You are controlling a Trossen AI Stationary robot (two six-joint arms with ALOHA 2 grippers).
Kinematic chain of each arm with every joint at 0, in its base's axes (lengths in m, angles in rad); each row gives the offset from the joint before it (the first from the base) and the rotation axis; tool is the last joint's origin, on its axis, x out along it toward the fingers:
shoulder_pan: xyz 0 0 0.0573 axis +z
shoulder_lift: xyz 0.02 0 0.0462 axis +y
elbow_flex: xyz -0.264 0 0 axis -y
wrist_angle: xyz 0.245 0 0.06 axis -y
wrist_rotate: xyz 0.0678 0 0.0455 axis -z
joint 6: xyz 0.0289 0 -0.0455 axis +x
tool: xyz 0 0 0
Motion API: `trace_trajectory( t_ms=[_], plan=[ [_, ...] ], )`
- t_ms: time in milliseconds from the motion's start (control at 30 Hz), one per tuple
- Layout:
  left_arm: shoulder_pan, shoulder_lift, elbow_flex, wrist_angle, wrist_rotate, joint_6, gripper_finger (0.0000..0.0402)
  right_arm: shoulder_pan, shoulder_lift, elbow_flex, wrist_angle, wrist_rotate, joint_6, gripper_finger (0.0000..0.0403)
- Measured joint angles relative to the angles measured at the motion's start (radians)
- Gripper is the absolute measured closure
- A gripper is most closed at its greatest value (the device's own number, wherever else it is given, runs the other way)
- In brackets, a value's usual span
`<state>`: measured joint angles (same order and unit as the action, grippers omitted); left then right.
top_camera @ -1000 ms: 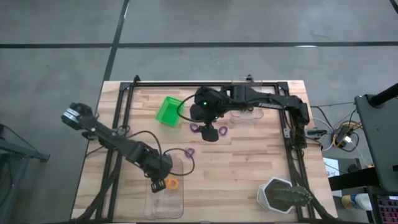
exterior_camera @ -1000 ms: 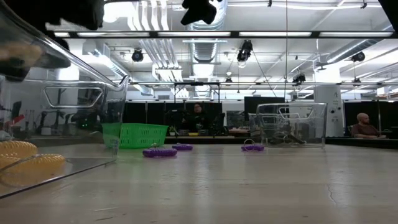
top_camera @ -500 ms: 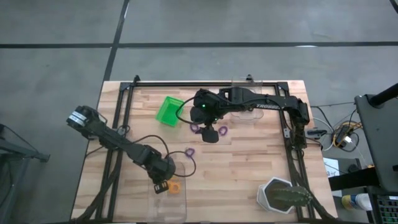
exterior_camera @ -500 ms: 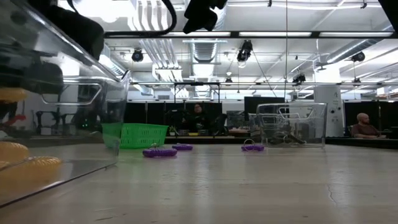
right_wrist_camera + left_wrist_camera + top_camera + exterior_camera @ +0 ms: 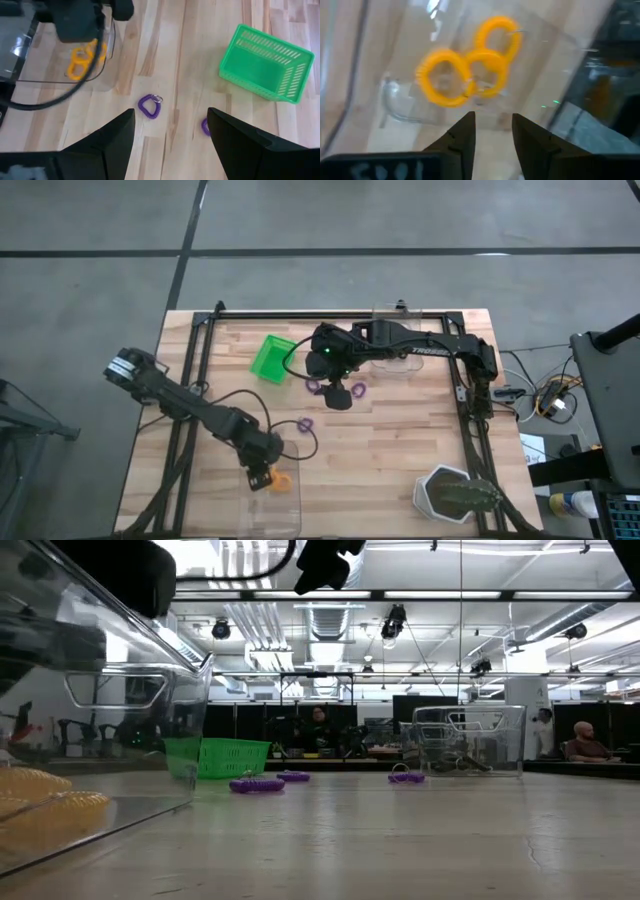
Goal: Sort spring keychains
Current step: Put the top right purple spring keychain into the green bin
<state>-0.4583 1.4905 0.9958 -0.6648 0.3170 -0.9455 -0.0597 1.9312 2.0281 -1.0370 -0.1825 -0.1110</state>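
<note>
I should close my right gripper on the metal ring [image 5: 358, 392] of the purple spring keychain that lies farthest from the green bin.
Three orange spring keychains [image 5: 470, 75] lie on the floor of the clear tray [image 5: 270, 498] at the table's near left; they show too in the right wrist view [image 5: 82, 57]. My left gripper [image 5: 493, 117] hangs open just above them, inside the tray [image 5: 262, 477], with nothing between its fingers. Three purple spring keychains lie on the wood near the middle [image 5: 305, 423] [image 5: 314, 386] [image 5: 358, 389]. My right gripper [image 5: 338, 393] hovers open above the two farther ones [image 5: 150, 106] [image 5: 205, 126].
A green bin [image 5: 271, 357] stands far left of centre. A second clear tray [image 5: 395, 360] sits at the far edge under the right arm. A white pot with a plant [image 5: 455, 495] stands at the near right corner. Bare wood lies between.
In the low view an orange keychain that hung high inside the near tray under my left gripper has fallen and now lies on the tray's floor with the others. My right gripper has kept still.
</note>
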Motion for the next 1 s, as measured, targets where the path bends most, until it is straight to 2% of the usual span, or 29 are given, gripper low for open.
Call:
trace_trajectory(
  t_ms=[200, 400, 633, 1000],
  plan=[
    [0.008, -0.076, 0.065, -0.01, -0.019, -0.001, 0.0278, -0.001, 0.0, -0.001, -0.003, 0.0, -0.001, 0.0165],
    [0.037, -0.179, 0.094, -0.027, -0.14, -0.005, 0.0278, -0.011, 0.0, -0.04, 0.029, 0.001, 0.046, 0.0163],
    [0.062, -0.322, 0.116, -0.024, -0.353, -0.002, 0.0278, -0.037, 0.0, -0.146, 0.042, 0.002, 0.159, 0.0167],
    [0.066, -0.505, 0.187, -0.022, -0.739, 0.033, 0.0278, -0.061, 0.0, -0.364, 0.054, -0.001, 0.22, 0.017]
  ],
)
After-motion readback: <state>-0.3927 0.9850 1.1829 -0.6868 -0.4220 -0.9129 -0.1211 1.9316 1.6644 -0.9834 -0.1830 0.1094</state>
